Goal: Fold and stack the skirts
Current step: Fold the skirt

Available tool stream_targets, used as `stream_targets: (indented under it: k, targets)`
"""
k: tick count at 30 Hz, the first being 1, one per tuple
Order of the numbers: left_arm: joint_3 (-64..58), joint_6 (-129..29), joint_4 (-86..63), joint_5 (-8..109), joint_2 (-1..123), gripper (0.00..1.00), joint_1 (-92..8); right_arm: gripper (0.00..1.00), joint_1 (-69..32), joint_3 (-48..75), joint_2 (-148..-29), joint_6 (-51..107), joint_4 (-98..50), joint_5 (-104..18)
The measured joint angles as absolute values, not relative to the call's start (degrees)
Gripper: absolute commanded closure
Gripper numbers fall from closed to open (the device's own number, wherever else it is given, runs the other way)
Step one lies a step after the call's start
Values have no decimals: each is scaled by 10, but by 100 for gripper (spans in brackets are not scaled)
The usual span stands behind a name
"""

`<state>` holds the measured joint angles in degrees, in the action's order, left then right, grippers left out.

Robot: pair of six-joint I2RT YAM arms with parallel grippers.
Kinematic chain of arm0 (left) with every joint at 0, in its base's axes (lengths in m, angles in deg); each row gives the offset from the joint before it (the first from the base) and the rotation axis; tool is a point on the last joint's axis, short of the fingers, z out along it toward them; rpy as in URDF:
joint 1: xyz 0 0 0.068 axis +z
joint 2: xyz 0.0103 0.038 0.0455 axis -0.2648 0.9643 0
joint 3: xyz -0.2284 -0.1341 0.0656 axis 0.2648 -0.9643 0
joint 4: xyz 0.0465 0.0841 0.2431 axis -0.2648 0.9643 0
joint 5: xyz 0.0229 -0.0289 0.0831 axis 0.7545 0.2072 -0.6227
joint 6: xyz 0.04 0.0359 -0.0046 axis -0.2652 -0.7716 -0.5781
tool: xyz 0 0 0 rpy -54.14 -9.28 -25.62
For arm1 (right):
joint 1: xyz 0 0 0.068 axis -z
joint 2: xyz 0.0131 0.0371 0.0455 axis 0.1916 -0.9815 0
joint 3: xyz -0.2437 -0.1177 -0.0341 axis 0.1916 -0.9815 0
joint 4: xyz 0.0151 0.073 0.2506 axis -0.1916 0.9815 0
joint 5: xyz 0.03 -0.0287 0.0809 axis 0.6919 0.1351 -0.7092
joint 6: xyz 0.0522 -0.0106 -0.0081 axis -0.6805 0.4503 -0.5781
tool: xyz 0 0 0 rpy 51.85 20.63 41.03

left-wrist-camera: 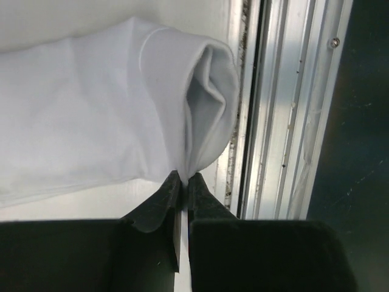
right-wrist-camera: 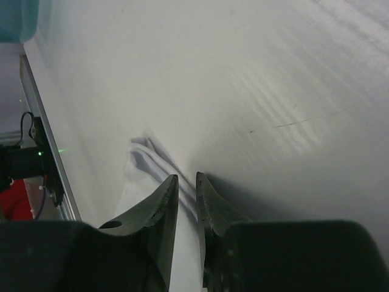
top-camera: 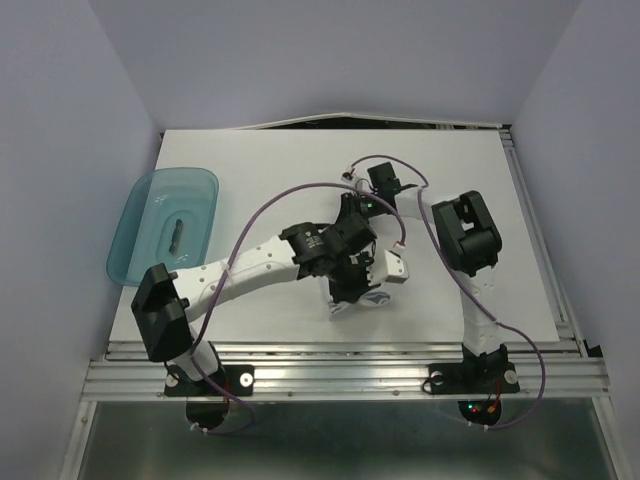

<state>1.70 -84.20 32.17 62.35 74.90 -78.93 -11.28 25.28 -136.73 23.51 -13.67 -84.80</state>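
The bunched fold of edge in my left gripper will be let go on the white skirt's far end [top-camera: 324, 253], around the middle of the table.
One white skirt [left-wrist-camera: 91, 121] shows as a soft bundle with a rolled, doubled end, lying close to the table's near edge. My left gripper [left-wrist-camera: 183, 176] is shut on that end's hem. In the right wrist view the skirt [right-wrist-camera: 137, 176] is a crumpled strip running between the fingers of my right gripper [right-wrist-camera: 185, 177], which is shut on it with a narrow gap. In the top view my left [top-camera: 343, 290] gripper is over the skirt [top-camera: 362, 301] near the front centre, my right one is further back, at the skirt's far end, and the arms hide most of it. No other skirt shows.
A translucent teal tray [top-camera: 165, 225] holding a small dark item [top-camera: 177, 233] overhangs the table's left edge. Aluminium rails [left-wrist-camera: 285, 121] run along the near edge, right beside the cloth. The right arm's elbow [top-camera: 465, 232] stands at centre right, with purple cables looping over the table.
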Motion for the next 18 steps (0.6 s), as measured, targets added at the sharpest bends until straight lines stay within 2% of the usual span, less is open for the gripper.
stream_targets:
  k: [8, 18]
  targets:
    - [126, -912, 373, 649, 798, 100, -681, 89, -130, 193, -1343, 267, -132, -894]
    - [134, -966, 358, 622, 880, 100, -620, 90, -130, 175, -1336, 290, -112, -922]
